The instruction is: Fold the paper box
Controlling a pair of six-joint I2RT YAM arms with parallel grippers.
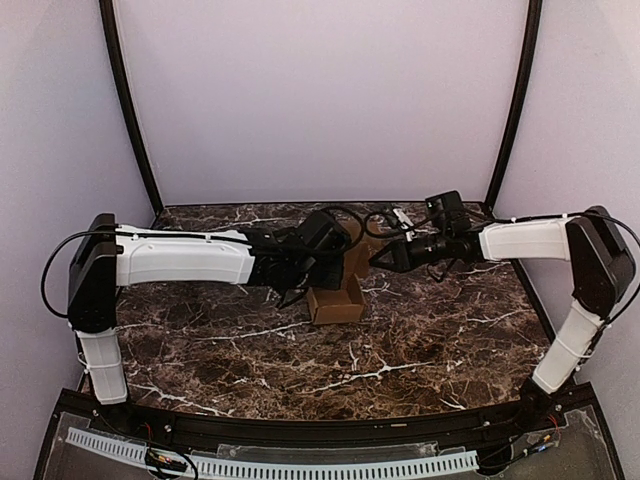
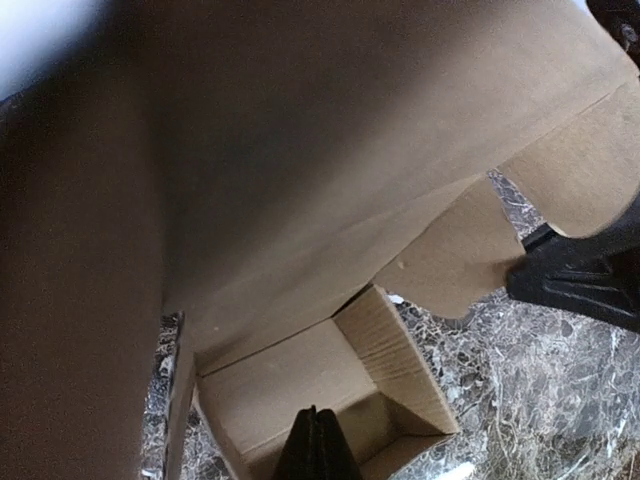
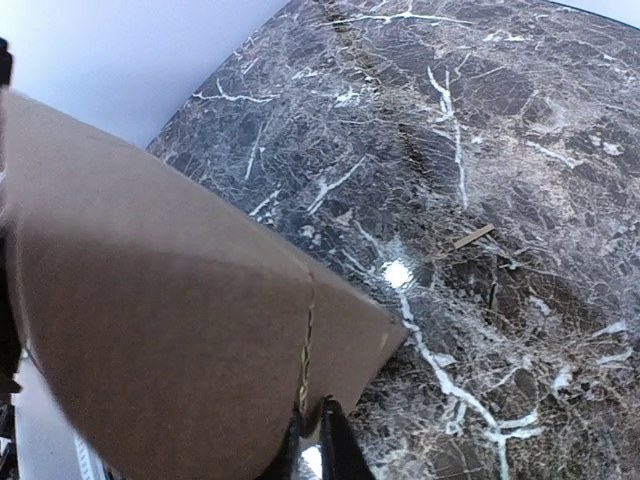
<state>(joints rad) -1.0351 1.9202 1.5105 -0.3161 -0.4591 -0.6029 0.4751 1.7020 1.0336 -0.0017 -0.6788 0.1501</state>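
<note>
I can see my left gripper's closed fingers hanging over the hollow of the box, past the box's side, so next I back that gripper off, open it and pinch that side [image 2: 210, 425].
The paper box [image 1: 335, 303] is plain brown cardboard and stands open-topped on the marble table [image 1: 430, 350], its lid flap [image 1: 352, 262] raised behind it. In the left wrist view the lid [image 2: 330, 150] fills the top, above the box's hollow [image 2: 290, 385]. My left gripper [image 1: 303, 283] hangs over that hollow, and its fingers [image 2: 317, 440] are pressed together with nothing seen between them. My right gripper [image 1: 378, 260] reaches in from the right. Its fingers [image 3: 335, 445] pinch the edge of the lid flap [image 3: 170, 330], and the gripper [image 2: 575, 280] also shows at a rounded tab.
A small pale sliver [image 3: 472, 237] lies on the marble behind the box. Purple walls and black corner posts [image 1: 130, 110] close in the back and sides. A black rail [image 1: 330, 435] runs along the near edge.
</note>
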